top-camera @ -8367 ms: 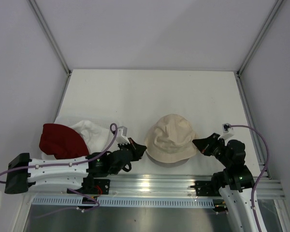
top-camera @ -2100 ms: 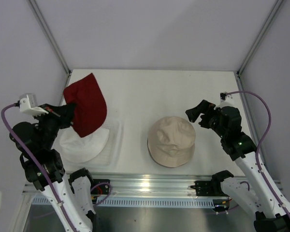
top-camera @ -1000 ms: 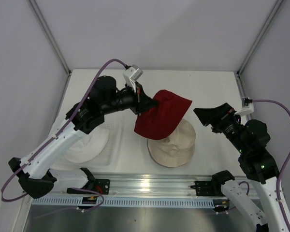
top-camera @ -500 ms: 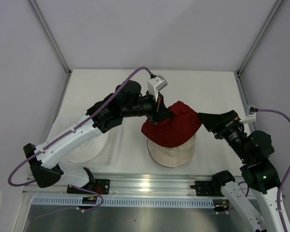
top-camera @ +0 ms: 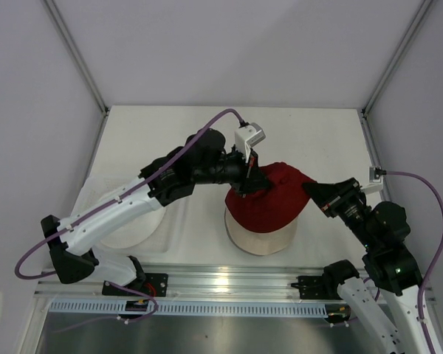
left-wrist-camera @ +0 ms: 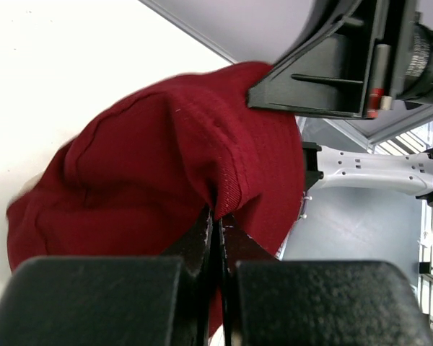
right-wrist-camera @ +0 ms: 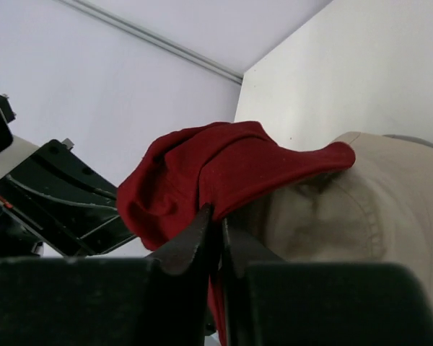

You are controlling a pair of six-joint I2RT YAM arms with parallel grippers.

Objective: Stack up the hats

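Observation:
The red hat bunches up above the beige hat's brim, so the robot's left gripper will let go of the red hat's fold, take the red hat's edge (top-camera: 229,202) and pull it even.
The dark red hat (top-camera: 268,200) is held up over the beige hat (top-camera: 262,240) at the table's front middle. My left gripper (top-camera: 245,184) is shut on the red hat's left brim (left-wrist-camera: 202,173). My right gripper (top-camera: 310,196) is shut on its right brim (right-wrist-camera: 202,173), with the beige hat (right-wrist-camera: 346,209) showing under the cloth. The white hat (top-camera: 133,225) sits in the clear tray (top-camera: 88,193) at the left, partly hidden by my left arm.
Metal frame posts stand at the back corners (top-camera: 77,55) (top-camera: 395,59). An aluminium rail (top-camera: 229,284) runs along the near edge. The left arm stretches across the table from the near left.
My left gripper has lifted the red hat up and over the beige hat; it now covers most of the beige crown. My right gripper has closed in on the red brim.

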